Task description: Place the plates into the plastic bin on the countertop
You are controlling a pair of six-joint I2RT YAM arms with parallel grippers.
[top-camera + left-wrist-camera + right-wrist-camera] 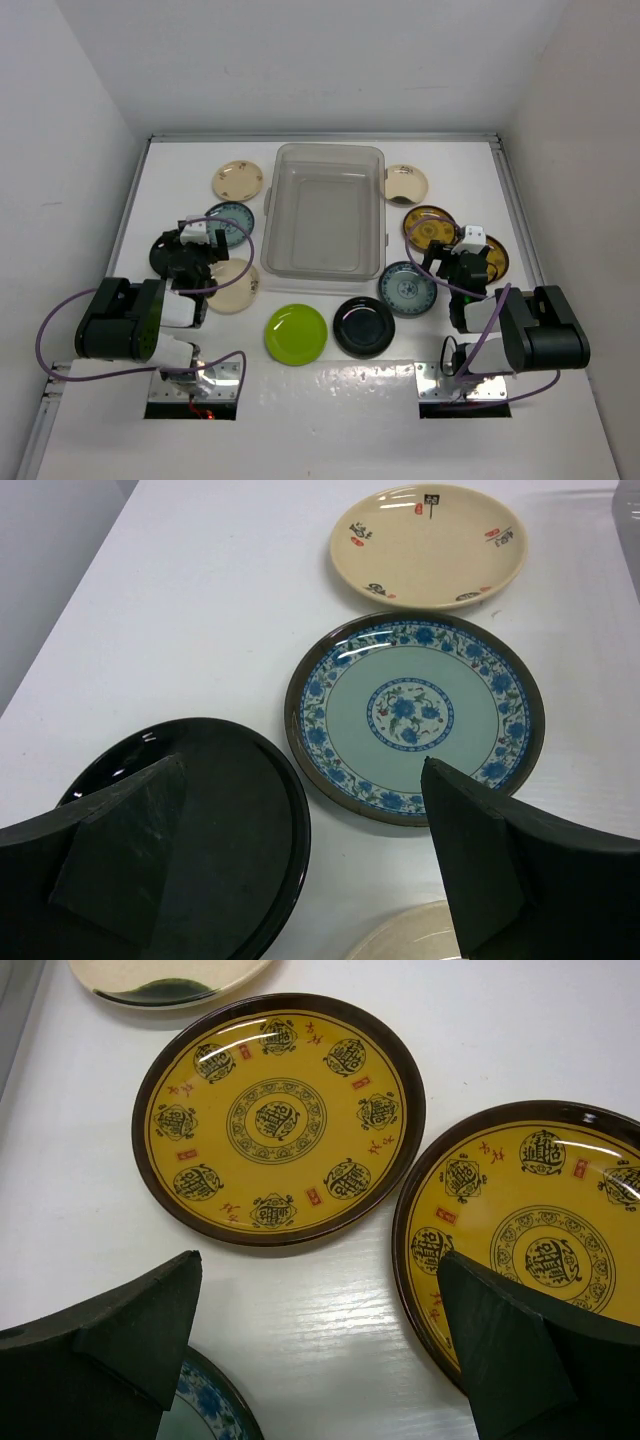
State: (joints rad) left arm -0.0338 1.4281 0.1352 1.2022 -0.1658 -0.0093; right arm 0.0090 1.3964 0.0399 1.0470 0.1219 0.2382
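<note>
Next, my left gripper closes on the rim (214, 184) (334, 560) of the cream plate that is beyond the teal-blue patterned plate, on the side away from the plastic bin.
The clear plastic bin (330, 150) stands empty at the middle back of the white countertop (330, 400). My left gripper (200, 243) is open and empty, hovering low between a glossy black plate (220, 850), a teal-blue patterned plate (415, 715) and a cream plate (232, 287). Another cream plate (430, 542) lies beyond. My right gripper (462, 250) is open and empty, low between two amber-yellow plates, one ahead (280, 1115) and one to the right (530, 1230), with a teal-blue plate (205, 1415) at its left finger.
A lime green plate (296, 333) and a second black plate (363, 326) lie in front of the bin. A cream plate with a dark mark (406, 183) lies right of the bin. White walls close in the left, right and back.
</note>
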